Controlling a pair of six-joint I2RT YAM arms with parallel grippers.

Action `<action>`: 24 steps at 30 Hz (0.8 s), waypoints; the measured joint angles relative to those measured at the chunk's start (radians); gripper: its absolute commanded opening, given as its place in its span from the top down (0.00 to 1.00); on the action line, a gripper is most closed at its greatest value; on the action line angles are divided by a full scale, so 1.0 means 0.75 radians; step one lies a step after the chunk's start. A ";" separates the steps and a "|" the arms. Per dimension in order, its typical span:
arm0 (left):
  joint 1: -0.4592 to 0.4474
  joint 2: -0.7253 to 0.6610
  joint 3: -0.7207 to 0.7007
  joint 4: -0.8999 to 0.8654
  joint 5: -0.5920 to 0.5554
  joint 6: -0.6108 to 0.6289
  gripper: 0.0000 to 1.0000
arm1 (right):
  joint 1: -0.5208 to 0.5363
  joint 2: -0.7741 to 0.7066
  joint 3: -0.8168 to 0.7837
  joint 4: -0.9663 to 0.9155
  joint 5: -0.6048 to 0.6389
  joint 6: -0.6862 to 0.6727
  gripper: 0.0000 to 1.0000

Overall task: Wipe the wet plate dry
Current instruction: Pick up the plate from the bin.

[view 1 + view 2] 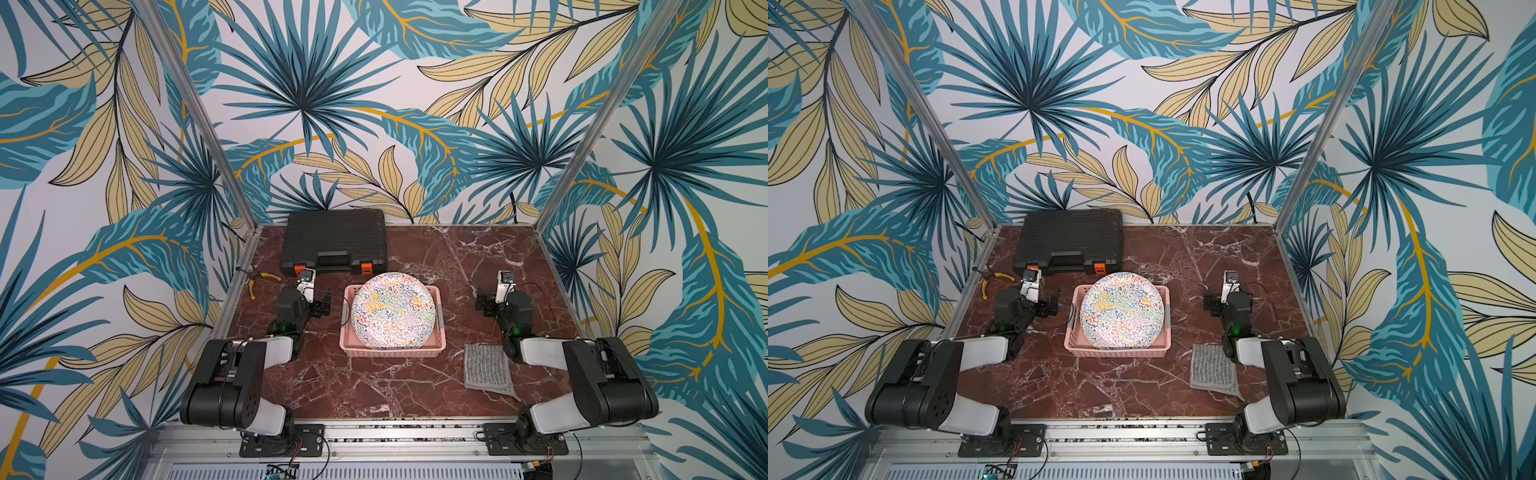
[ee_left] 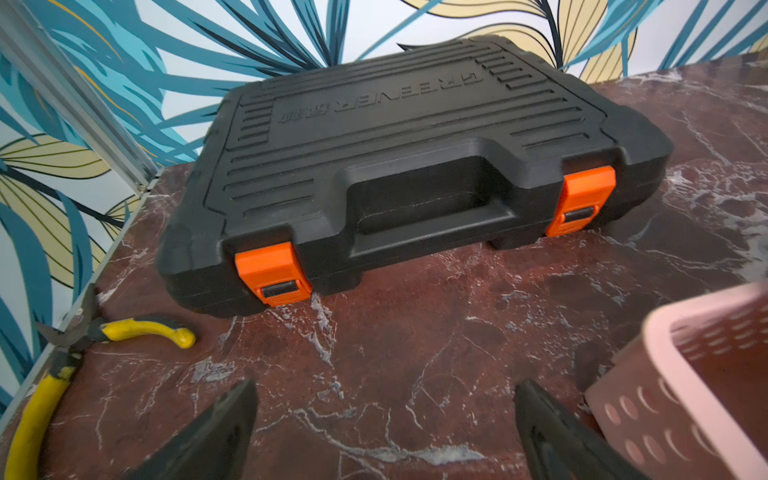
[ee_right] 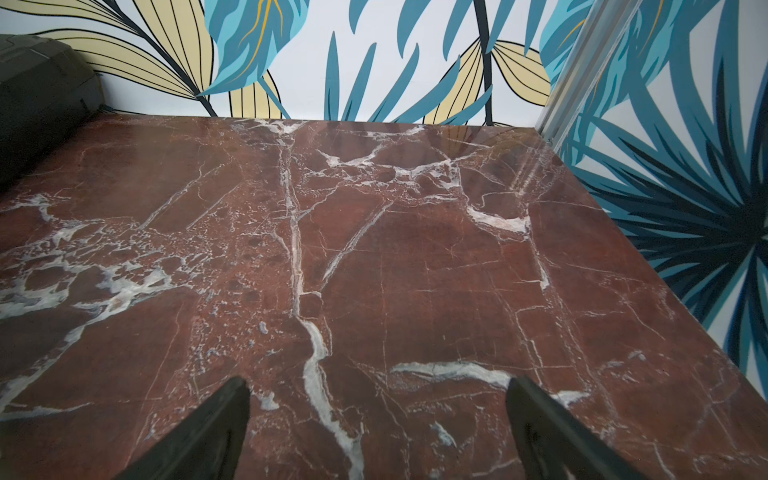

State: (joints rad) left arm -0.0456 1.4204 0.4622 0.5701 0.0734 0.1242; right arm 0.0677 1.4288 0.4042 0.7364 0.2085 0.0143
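Observation:
Next, I should use my right gripper to grab the colourful plate in the pink basket by the plate's edge (image 1: pixel 432 295) that faces this gripper, slightly above its middle.
A round plate (image 1: pixel 392 309) (image 1: pixel 1121 309) covered in colourful squiggles lies tilted in a pink basket (image 1: pixel 392 353) (image 1: pixel 1117 351) at the table's centre. A grey cloth (image 1: pixel 487 368) (image 1: pixel 1212 368) lies flat on the table to the front right of the basket. My left gripper (image 1: pixel 321 305) (image 1: pixel 1047 307) (image 2: pixel 384 384) sits low, left of the basket, open and empty. Right of the basket, my right gripper (image 1: pixel 485 303) (image 1: pixel 1213 305) (image 3: pixel 376 380) is also open, with only bare marble between its fingers. The left wrist view catches just a corner of the basket (image 2: pixel 706 374).
A shut black tool case (image 1: pixel 334 243) (image 1: pixel 1069 243) (image 2: pixel 415 166) with orange latches lies at the back left. Yellow-handled pliers (image 1: pixel 257 280) (image 1: pixel 992 280) (image 2: pixel 145 330) lie by the left edge. Patterned walls and metal posts enclose the red marble table.

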 measured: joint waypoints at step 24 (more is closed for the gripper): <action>-0.080 0.006 0.755 -1.921 0.633 0.325 0.10 | 0.476 -0.195 0.807 -1.451 -0.485 0.618 0.01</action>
State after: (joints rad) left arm -0.1055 1.4250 1.0286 -0.8703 0.5480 0.3676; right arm 0.4248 1.2823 1.0092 -0.3515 -0.1551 0.4778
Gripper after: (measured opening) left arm 0.923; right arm 0.994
